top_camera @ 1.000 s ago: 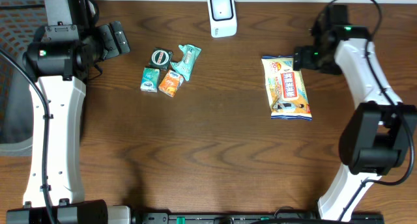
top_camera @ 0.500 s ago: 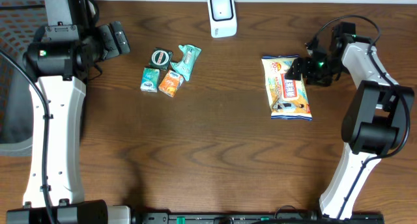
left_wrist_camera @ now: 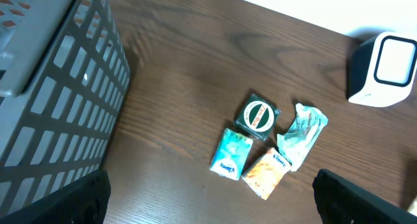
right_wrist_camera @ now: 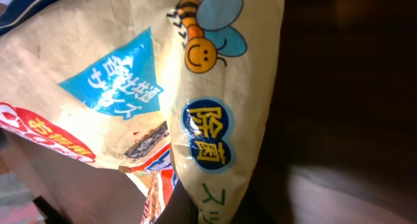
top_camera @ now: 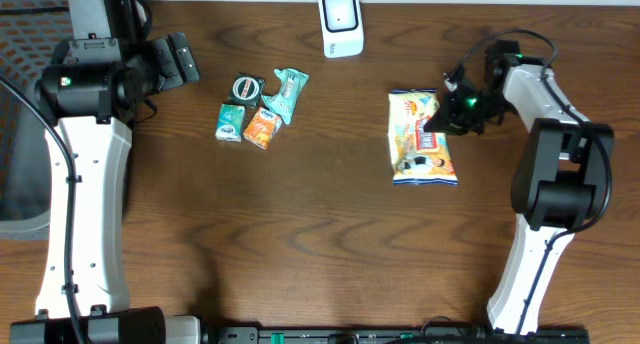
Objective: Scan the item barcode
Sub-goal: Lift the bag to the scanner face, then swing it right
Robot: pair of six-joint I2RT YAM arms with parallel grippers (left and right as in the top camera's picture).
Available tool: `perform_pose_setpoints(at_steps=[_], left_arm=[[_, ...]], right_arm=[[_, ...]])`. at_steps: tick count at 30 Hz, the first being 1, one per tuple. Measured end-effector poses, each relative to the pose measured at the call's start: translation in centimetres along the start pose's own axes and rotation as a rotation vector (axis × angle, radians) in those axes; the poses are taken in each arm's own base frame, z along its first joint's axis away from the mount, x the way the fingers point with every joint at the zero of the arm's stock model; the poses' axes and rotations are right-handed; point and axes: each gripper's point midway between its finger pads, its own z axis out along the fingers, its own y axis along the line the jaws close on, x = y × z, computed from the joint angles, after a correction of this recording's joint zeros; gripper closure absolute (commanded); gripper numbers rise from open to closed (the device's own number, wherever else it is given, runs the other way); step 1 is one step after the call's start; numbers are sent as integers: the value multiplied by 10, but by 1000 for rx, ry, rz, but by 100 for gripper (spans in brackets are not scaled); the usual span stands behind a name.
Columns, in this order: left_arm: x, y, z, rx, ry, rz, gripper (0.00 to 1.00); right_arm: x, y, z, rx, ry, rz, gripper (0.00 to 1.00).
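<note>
The bag of cleaning wipes will drop from my right gripper on the wooden table (top_camera: 571,122) beneath its arm's black elbow, far from the scanner.
The item is a cream bag of cleaning wipes with red and blue print, lying right of the table's centre. My right gripper (top_camera: 443,117) is shut on its upper right edge. In the right wrist view the bag (right_wrist_camera: 195,87) fills about half the frame, its edge pinched between the dark fingers (right_wrist_camera: 195,208) at the bottom. No barcode shows on it. The white scanner (top_camera: 341,22) stands at the back centre, also in the left wrist view as the scanner (left_wrist_camera: 388,68). My left gripper (top_camera: 180,59) hangs open at the far left, and its view shows the gripper (left_wrist_camera: 208,211) holding nothing.
A small cluster lies left of the scanner: a square dark green packet (top_camera: 245,87), a teal packet (top_camera: 231,122), an orange packet (top_camera: 262,127) and a crumpled teal wrapper (top_camera: 285,92). A grey mesh basket (left_wrist_camera: 52,87) stands at the table's left edge.
My right gripper went from open beside the bag to shut on its edge. The bag has slid left and its right side has bunched up. The left arm has stayed still.
</note>
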Motion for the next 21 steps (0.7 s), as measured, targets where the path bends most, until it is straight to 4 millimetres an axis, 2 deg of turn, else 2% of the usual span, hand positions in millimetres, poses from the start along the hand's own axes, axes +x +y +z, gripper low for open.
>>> perform_pose_setpoints(at_steps=[6, 8, 11, 14, 16, 18, 21], left_arm=[[0, 0, 0, 0, 0, 0, 2], [0, 0, 0, 0, 0, 0, 2], [0, 0, 0, 0, 0, 0, 2], [0, 0, 0, 0, 0, 0, 2], [0, 0, 0, 0, 0, 0, 2], [0, 0, 0, 0, 0, 0, 2], [0, 0, 0, 0, 0, 0, 2]], right_arm=[[-19, 23, 6, -32, -60, -14, 99], [-39, 33, 0, -38, -123, -22, 99], [-80, 50, -15, -55, -270, -50, 99], [-124, 85, -37, -96, -447, -119, 99], [-145, 120, -45, -135, -554, -167, 99], [-158, 153, -46, -168, -633, -198, 99], [-165, 186, -44, -204, -696, -218, 99]])
